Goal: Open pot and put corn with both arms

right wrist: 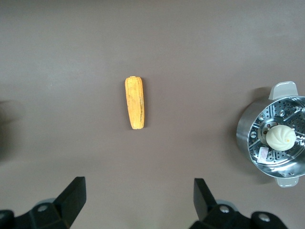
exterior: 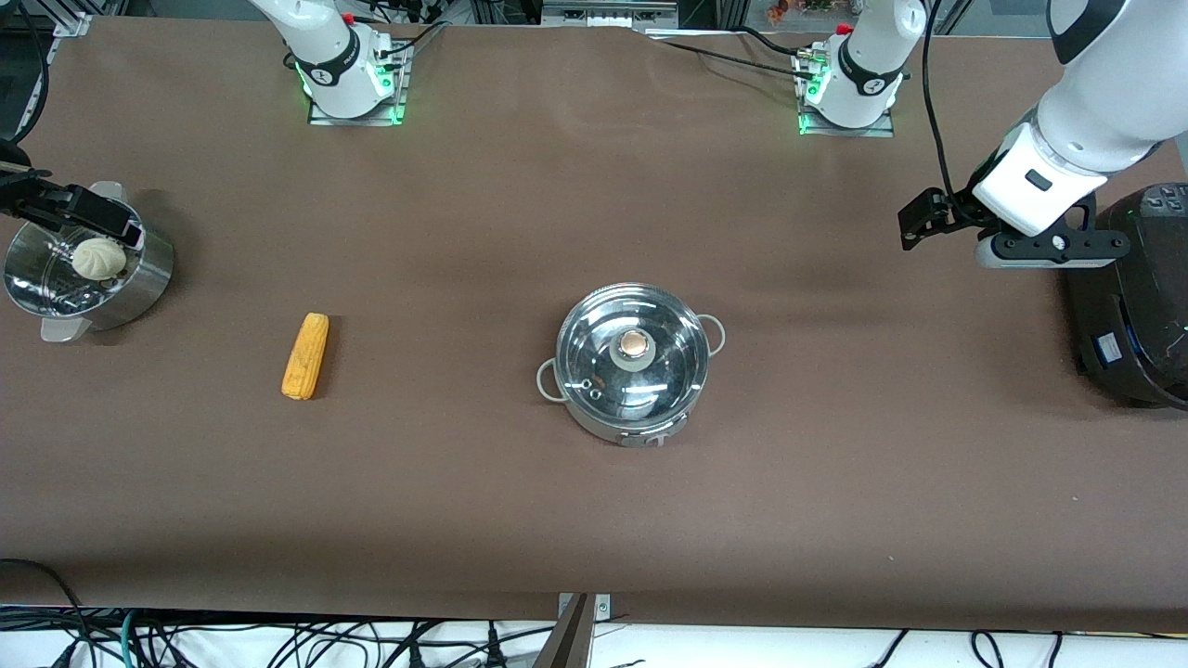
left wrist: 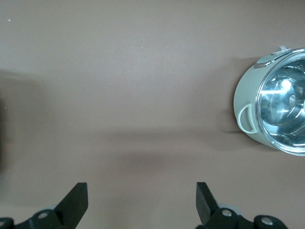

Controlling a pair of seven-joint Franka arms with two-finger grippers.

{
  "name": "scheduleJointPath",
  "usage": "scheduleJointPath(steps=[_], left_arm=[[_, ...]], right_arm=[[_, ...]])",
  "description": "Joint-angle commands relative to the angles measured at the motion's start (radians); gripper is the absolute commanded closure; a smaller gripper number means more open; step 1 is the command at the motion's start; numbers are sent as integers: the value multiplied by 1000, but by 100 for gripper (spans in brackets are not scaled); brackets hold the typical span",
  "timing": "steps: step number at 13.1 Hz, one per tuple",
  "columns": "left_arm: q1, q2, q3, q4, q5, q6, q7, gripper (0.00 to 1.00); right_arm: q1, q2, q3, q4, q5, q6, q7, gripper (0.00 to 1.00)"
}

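Observation:
My right gripper is set to close next around the middle of the yellow-orange corn (exterior: 305,356) (right wrist: 135,103), which is lying between the steamer pot and the steel pot.
The steel pot (exterior: 631,371) stands mid-table with its glass lid (exterior: 650,390) and round knob (exterior: 634,346) on it. It also shows at the edge of the left wrist view (left wrist: 276,100). The yellow-orange corn (exterior: 305,355) lies on the brown table, toward the right arm's end from the pot, and shows in the right wrist view (right wrist: 135,102). My left gripper (left wrist: 141,202) is open and empty, up over bare table at the left arm's end (exterior: 1044,250). My right gripper (right wrist: 138,200) is open and empty, up at the right arm's end (exterior: 37,209), apart from the corn.
A steel steamer pot (exterior: 139,288) with a perforated insert and a white bun (exterior: 98,258) stands at the right arm's end; it also shows in the right wrist view (right wrist: 252,143). A black appliance (exterior: 1137,306) stands at the left arm's end.

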Motion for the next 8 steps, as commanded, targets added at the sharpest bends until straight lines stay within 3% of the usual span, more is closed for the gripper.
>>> scheduleJointPath(steps=[1, 8], left_arm=[[10, 4, -14, 26, 13, -26, 14, 0], [2, 6, -16, 26, 8, -26, 12, 0]], right_arm=[[-2, 14, 2, 32, -3, -9, -11, 0], [-4, 16, 2, 32, -1, -9, -14, 0]])
